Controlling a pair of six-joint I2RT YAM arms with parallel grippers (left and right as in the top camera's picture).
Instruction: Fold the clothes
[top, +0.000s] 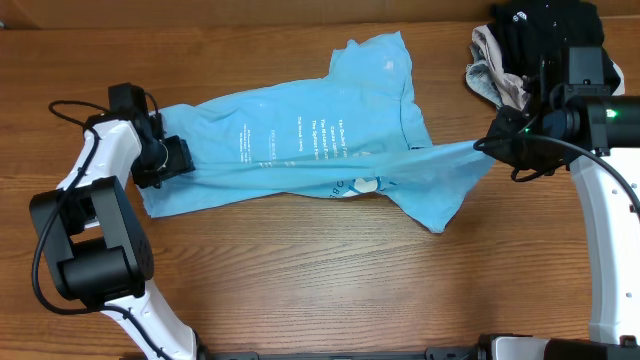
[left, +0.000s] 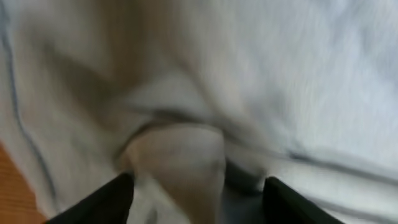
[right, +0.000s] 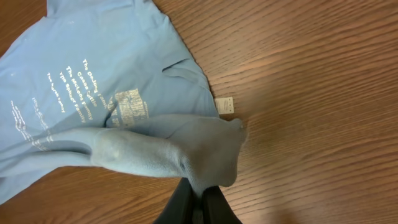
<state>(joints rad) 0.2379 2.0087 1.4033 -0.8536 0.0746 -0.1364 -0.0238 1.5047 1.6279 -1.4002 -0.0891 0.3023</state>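
Next, my left gripper moves and pinches the cloth nearer the shirt's stitched edge (left: 68, 149) before lifting, as its fingers straddle a bunched fold in from that edge.
The clothes, a sky-blue T-shirt (top: 300, 140) with white printed lines, lie stretched left to right across the wooden table. My left gripper (top: 172, 160) is at the shirt's left end. In the left wrist view its dark fingers (left: 112, 199) stand apart, open, with a bunched fold of pale cloth (left: 180, 155) lying between them. My right gripper (top: 487, 146) is shut on the shirt's right edge, which is drawn out into a taut ridge. In the right wrist view (right: 200, 190) the jaws pinch a blue fold (right: 186, 155) well above the table.
A black garment (top: 545, 30) and a beige-and-white cloth (top: 492, 65) are heaped at the back right, close behind the right arm. A small white tag (right: 225, 105) shows at the shirt's edge. Bare wood (top: 330, 270) runs along the front.
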